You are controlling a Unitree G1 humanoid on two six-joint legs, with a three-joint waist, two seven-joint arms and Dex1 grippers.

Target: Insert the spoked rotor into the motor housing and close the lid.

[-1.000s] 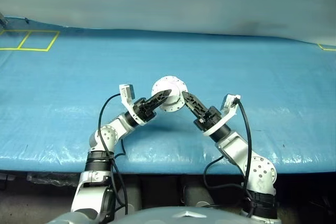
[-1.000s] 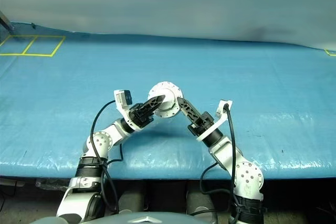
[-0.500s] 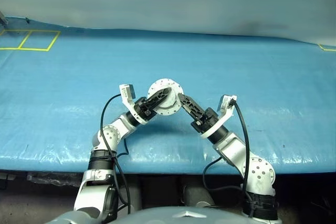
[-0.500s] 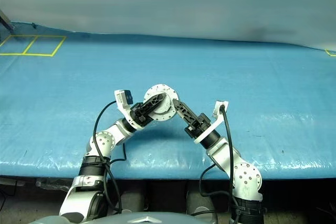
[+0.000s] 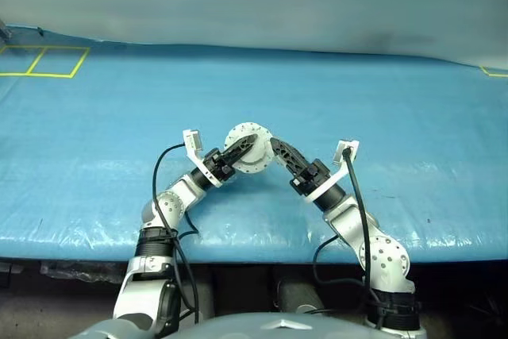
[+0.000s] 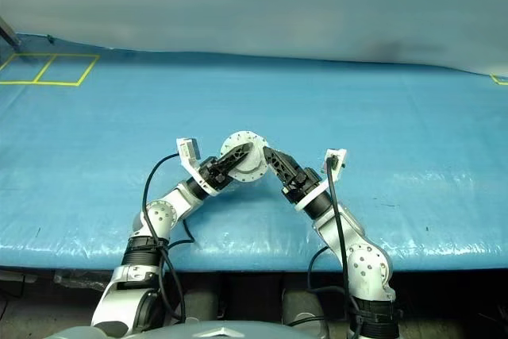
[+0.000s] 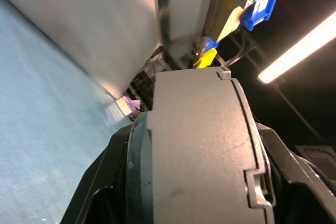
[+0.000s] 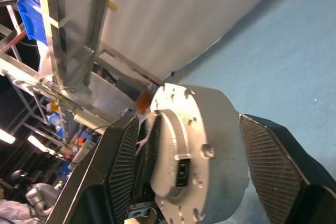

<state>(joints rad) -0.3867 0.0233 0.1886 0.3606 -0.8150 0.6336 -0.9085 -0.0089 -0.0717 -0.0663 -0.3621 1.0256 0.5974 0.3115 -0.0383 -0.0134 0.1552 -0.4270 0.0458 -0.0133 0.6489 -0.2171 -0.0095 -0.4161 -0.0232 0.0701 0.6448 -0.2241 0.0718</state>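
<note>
Next, I let go of the motor housing, now held just above the blue table, with my left gripper on the blue table (image 5: 169, 126) beside its wrist camera, toward the yellow squares.
The motor housing (image 5: 250, 147) is a round grey puck with a holed flange, held roughly flat with the flange face up just above the blue table. Its lid looks shut against it, with a seam along the rim (image 7: 247, 171). The spoked rotor is hidden. My left gripper (image 5: 240, 149) comes in from the left and is shut on the housing, whose body (image 7: 199, 156) sits between its fingers. My right gripper (image 5: 277, 148) reaches in from the right. Its ribbed pads (image 8: 268, 166) straddle the housing (image 8: 205, 145), spread wider than the puck.
The blue tarp-covered table (image 5: 381, 117) stretches wide on both sides. Yellow tape squares (image 5: 44, 61) mark its far left corner. A pale grey wall backs it. The front edge (image 5: 254, 240) runs just below both forearms.
My left gripper has closed onto the housing and sunk slightly with it. My right gripper's fingers have rolled and spread apart from their earlier hold.
</note>
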